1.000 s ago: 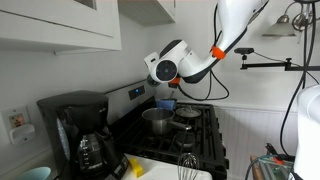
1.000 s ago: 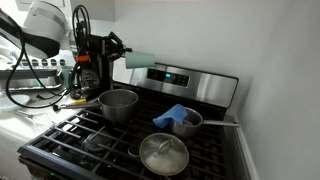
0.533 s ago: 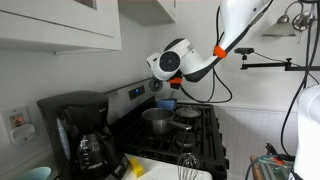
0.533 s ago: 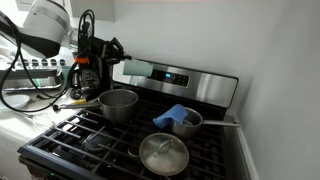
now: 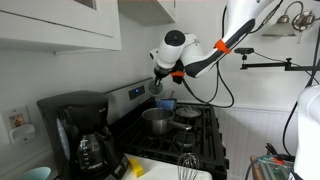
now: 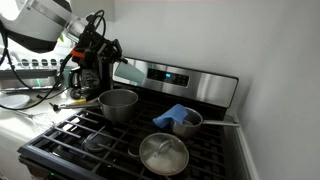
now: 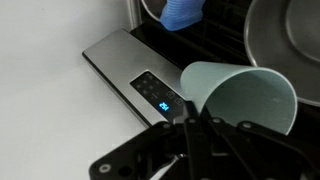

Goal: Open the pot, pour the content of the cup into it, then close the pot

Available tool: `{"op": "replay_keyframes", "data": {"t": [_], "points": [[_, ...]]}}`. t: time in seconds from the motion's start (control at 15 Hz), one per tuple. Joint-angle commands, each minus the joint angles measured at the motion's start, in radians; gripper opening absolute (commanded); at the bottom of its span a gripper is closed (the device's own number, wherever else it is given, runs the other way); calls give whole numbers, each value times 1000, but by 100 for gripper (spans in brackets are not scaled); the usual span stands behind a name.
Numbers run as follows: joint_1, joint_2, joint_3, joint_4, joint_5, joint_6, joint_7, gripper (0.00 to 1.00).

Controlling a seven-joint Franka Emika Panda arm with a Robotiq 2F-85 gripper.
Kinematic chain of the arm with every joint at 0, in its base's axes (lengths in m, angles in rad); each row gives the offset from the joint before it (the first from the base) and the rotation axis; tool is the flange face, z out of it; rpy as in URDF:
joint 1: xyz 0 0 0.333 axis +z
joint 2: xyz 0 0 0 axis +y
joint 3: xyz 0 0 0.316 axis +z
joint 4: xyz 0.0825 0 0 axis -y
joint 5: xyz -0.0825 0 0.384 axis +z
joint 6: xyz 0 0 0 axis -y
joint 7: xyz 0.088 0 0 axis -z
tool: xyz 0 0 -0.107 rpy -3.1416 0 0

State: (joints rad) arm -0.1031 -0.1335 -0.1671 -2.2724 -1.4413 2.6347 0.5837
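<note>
The cup will go down from my gripper onto the white counter (image 5: 162, 169) between the whisk and the yellow object.
My gripper (image 6: 112, 68) is shut on the cup (image 6: 130, 73), a pale blue-white tumbler held tipped on its side above the stove's back edge, mouth pointing back toward the gripper. The wrist view shows the cup (image 7: 240, 95) sticking out past my gripper (image 7: 190, 125), its wide mouth turned back toward the gripper and camera. The pot (image 6: 118, 103), shiny steel and uncovered, sits on a rear burner just below and beside the cup; its rim fills the wrist view's upper right (image 7: 290, 50). Its lid (image 6: 163, 155) lies on a front burner. The gripper (image 5: 160, 84) hangs over the pot (image 5: 157, 120).
A small steel saucepan with a blue cloth (image 6: 180, 120) stands on the burner beside the pot. The stove's control panel (image 7: 150, 90) runs along the back. A black coffee maker (image 5: 80, 135) and a whisk (image 5: 187, 165) sit on the counter near the stove.
The wrist has tilted downward and the cup has dropped a little and come closer to the pot, its base tipping down and its mouth turning upward. The grip stays shut.
</note>
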Motion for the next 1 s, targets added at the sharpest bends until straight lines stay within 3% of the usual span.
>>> {"op": "replay_keyframes", "data": {"t": [0.0,0.13,0.33,0.6,0.67,0.73,0.93], "points": [[4,-41,-18,-32,270,70,-224,1],[10,-49,-15,-51,432,83,-335,1],[108,-70,-77,-88,680,79,-518,1],[255,-117,-155,-106,1001,-11,-763,1],[263,-126,-152,-95,1075,-39,-827,1],[192,-132,-73,-87,1147,-67,-881,1],[189,-151,-53,-65,1272,-176,-992,1]]}}
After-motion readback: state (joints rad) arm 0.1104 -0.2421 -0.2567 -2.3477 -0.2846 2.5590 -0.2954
